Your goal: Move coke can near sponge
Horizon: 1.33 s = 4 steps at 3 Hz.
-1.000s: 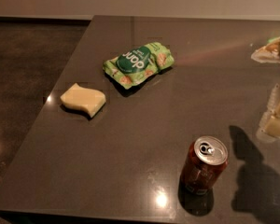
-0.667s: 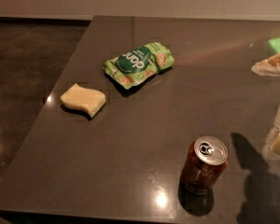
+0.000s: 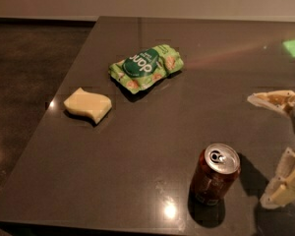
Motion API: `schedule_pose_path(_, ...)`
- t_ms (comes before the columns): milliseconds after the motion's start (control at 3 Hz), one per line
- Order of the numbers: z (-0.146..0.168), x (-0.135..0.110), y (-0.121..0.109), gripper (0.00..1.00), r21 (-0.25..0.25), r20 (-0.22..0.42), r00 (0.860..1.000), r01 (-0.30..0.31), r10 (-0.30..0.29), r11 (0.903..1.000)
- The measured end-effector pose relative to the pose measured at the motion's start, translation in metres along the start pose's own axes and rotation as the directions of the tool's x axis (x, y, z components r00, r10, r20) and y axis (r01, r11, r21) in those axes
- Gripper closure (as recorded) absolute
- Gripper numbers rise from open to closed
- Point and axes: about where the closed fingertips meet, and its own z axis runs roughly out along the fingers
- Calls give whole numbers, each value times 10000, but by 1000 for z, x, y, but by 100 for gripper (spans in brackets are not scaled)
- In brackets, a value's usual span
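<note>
My gripper will grip the upper body (image 3: 217,178) of the coke can, just below its silver top, to take it toward the sponge.
The dark red coke can (image 3: 215,175) stands upright near the table's front edge, right of centre, its silver top and pull tab showing. The pale yellow sponge (image 3: 87,104) lies flat at the left of the table, far from the can. My gripper (image 3: 279,141) is at the right edge of the camera view, just right of the can and not touching it. It is open and empty: one cream fingertip (image 3: 273,99) is above and behind the can, the other (image 3: 286,181) is level with the can's right side.
A green snack bag (image 3: 146,67) lies behind and between the sponge and the can. The dark table (image 3: 152,146) has its left edge close to the sponge and its front edge just below the can. Dark floor lies to the left.
My gripper has come down and forward along the right side, from behind the can to level with it. The can, sponge and bag have not moved.
</note>
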Motion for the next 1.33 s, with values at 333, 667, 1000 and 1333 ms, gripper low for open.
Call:
schedule_pose_path(333, 20, -10, 22, 0, -285, 615, 9980, 155, -137, 9995)
schedule_pose_path(667, 32, -21, 36, 0, -476, 870, 9961, 195, -153, 9987)
schedule_pose_path(1000, 40, -30, 43, 0, -529, 965, 9953, 143, -91, 9985)
schedule_pose_path(1333, 47, -42, 43, 0, -488, 1099, 9939, 120, -66, 9987)
